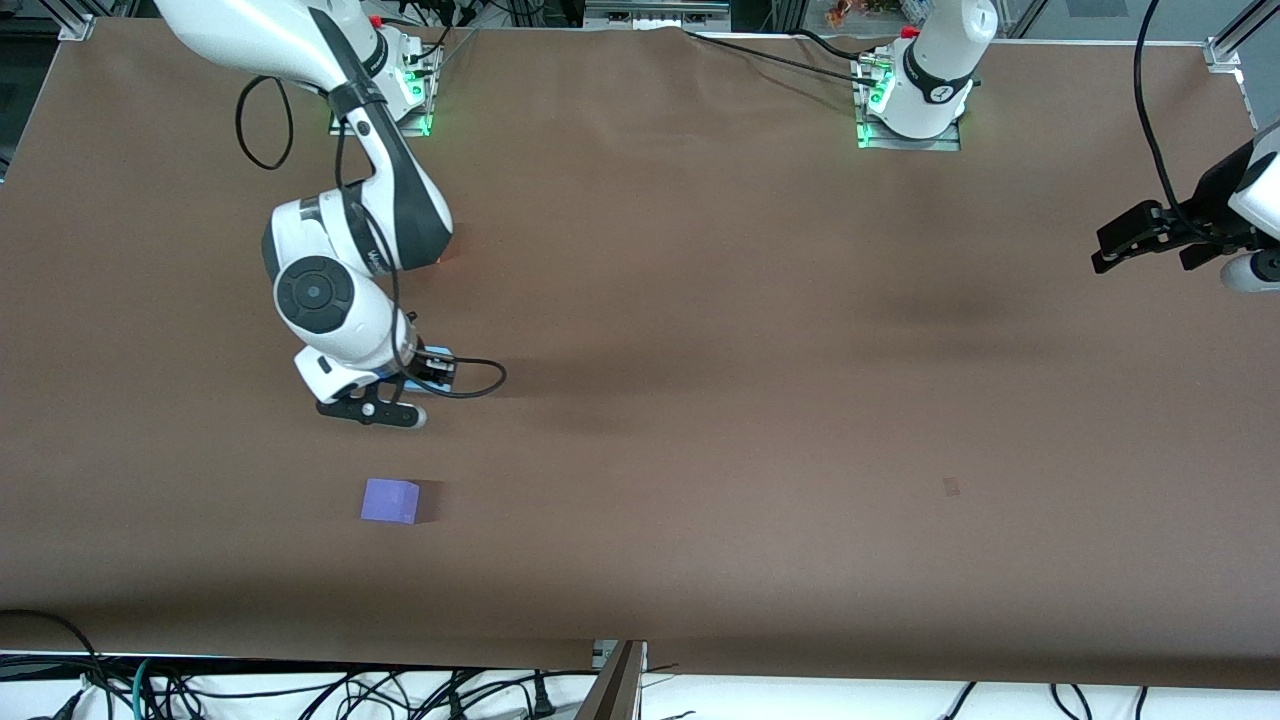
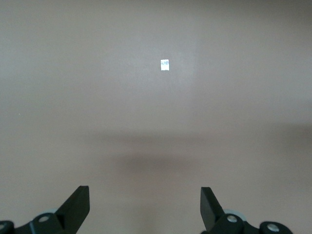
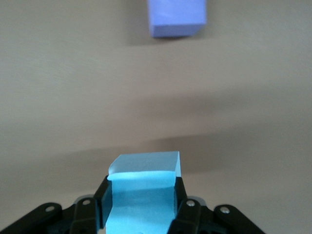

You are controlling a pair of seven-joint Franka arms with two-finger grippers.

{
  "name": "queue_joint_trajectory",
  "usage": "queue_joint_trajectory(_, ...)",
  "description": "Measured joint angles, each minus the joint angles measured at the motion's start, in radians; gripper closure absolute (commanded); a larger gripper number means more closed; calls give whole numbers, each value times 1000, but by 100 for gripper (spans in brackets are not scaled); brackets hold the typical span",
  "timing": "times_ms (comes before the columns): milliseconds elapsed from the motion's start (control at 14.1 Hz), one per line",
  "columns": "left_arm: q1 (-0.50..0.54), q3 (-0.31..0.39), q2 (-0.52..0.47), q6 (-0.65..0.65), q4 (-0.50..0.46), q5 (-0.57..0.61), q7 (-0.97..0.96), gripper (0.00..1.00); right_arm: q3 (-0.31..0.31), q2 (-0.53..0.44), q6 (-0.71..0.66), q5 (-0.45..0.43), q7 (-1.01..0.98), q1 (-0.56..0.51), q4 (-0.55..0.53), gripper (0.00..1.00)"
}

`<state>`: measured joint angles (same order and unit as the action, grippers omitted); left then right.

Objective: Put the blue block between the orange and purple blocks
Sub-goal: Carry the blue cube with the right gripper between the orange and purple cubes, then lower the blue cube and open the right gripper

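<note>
Next, my right gripper needs to lower the blue block to the brown table midway (image 1: 404, 365) (image 3: 170, 188) between the purple block and the orange block before letting go. The blue block is still held well above the table, so it's too early to open the gripper.
My right gripper (image 1: 385, 405) is shut on the light sky-blue block (image 3: 144, 168) and holds it well above the table; in the right wrist view (image 3: 141, 200) the fingers press on both its sides. In the front view the hand hides most of the blue block. The violet-purple block (image 1: 390, 500) lies on the table nearer to the front camera than this gripper, and shows in the right wrist view (image 3: 176, 18). The orange block is hidden by the right arm. My left gripper (image 1: 1140, 240) waits open and empty at the left arm's end of the table (image 2: 145, 204).
The brown table cover (image 1: 700, 350) bears a small pale tag (image 2: 165, 64) below the left gripper's view, and a faint mark (image 1: 951, 487). Cables hang along the table's front edge (image 1: 400, 690).
</note>
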<state>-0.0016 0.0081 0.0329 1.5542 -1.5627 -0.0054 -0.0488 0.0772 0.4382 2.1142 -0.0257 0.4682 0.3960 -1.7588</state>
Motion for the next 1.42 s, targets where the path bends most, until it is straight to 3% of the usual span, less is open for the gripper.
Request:
queue_joint_trajectory(355,1,4,8,-11,-1,0,28,0,42,-71,254,63,-143,-43,-270,86)
queue_joint_trajectory(640,1,1,12,-11,1,0,32,0,41,-76,383,66,-153,-44,-369,86)
queue_joint_trajectory(711,0,0,12,-11,2,0,33,0,41,-76,405,66,-153,-44,-382,79)
queue_joint_trajectory(853,-2,-2,12,-11,9,0,33,0,41,-76,443,66,-158,-44,-402,2)
queue_joint_trajectory(1137,-6,-6,12,-11,17,0,34,0,46,-85,443,66,-221,-43,-384,0)
queue_joint_trajectory(1421,-6,-7,12,-11,18,0,34,0,100,-125,150,67,-366,-45,-196,0)
